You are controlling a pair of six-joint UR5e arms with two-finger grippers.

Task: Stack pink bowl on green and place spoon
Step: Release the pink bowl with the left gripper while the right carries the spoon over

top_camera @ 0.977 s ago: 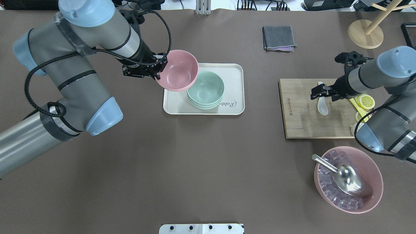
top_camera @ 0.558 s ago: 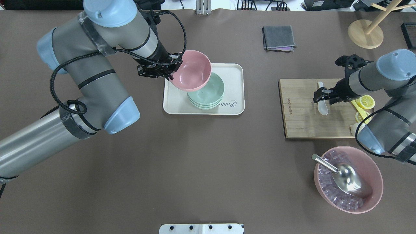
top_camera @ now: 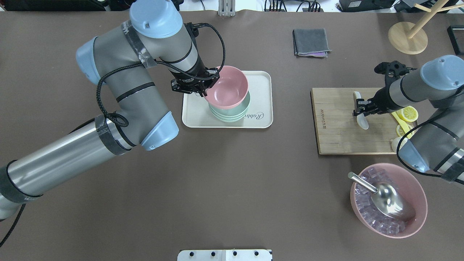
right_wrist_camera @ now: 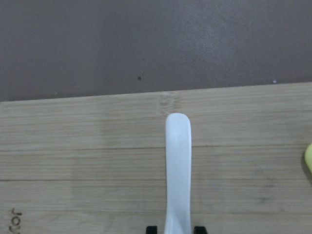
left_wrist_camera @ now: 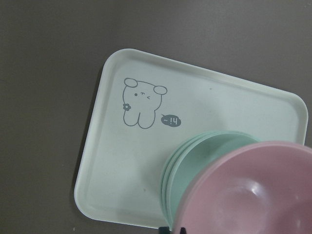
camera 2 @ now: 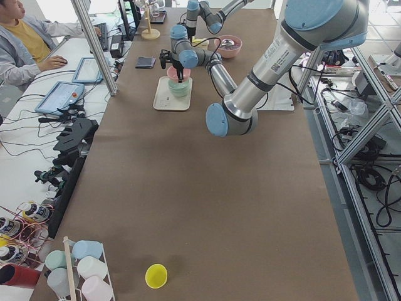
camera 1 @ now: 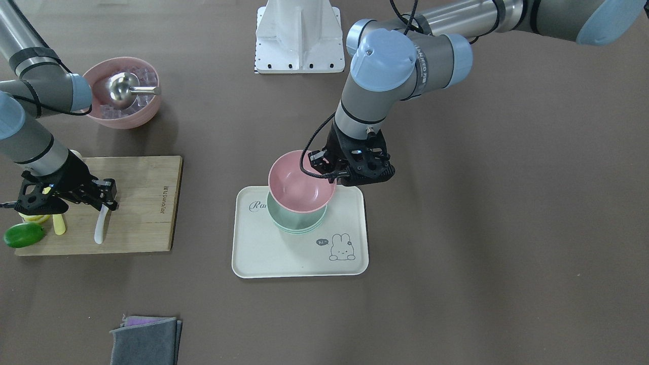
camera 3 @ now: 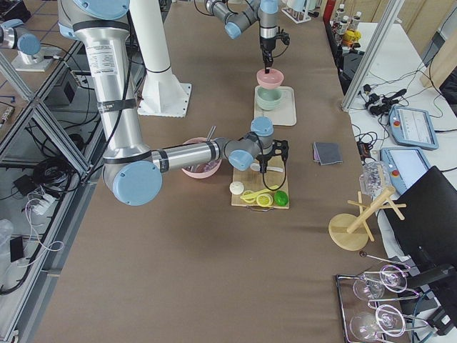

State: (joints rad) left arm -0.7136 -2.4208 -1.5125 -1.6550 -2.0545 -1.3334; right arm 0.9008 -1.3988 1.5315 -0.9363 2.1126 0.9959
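I need to let go of the white spoon with my right gripper in the pink bowl over the green bowls (camera 1: 285,219), with the spoon's handle across that pink bowl's rim.
My left gripper (top_camera: 204,87) is shut on the near rim of the pink bowl (top_camera: 226,87) and holds it tilted just above the stack of green bowls (top_camera: 232,110) on the cream tray (top_camera: 261,119). In the left wrist view the pink bowl (left_wrist_camera: 253,190) overlaps the green bowls (left_wrist_camera: 195,161). My right gripper (top_camera: 361,110) is low over the wooden cutting board (top_camera: 333,134). Its jaws straddle the handle of the white spoon (top_camera: 362,121), which lies flat. In the right wrist view a thin gap shows on each side of the spoon (right_wrist_camera: 178,165).
Lemon slices (top_camera: 407,113) lie on the board's right side, and a green lime (camera 1: 23,234) sits at its corner. A pink bowl of ice (top_camera: 417,188) with a metal scoop (top_camera: 388,201) stands near the right arm. A grey cloth (top_camera: 311,41) and a wooden stand (top_camera: 407,36) are at the far side.
My left arm has carried the pink bowl rightward, from beside the tray to over the green bowls. My right gripper has come down around the spoon handle and its jaws have narrowed.
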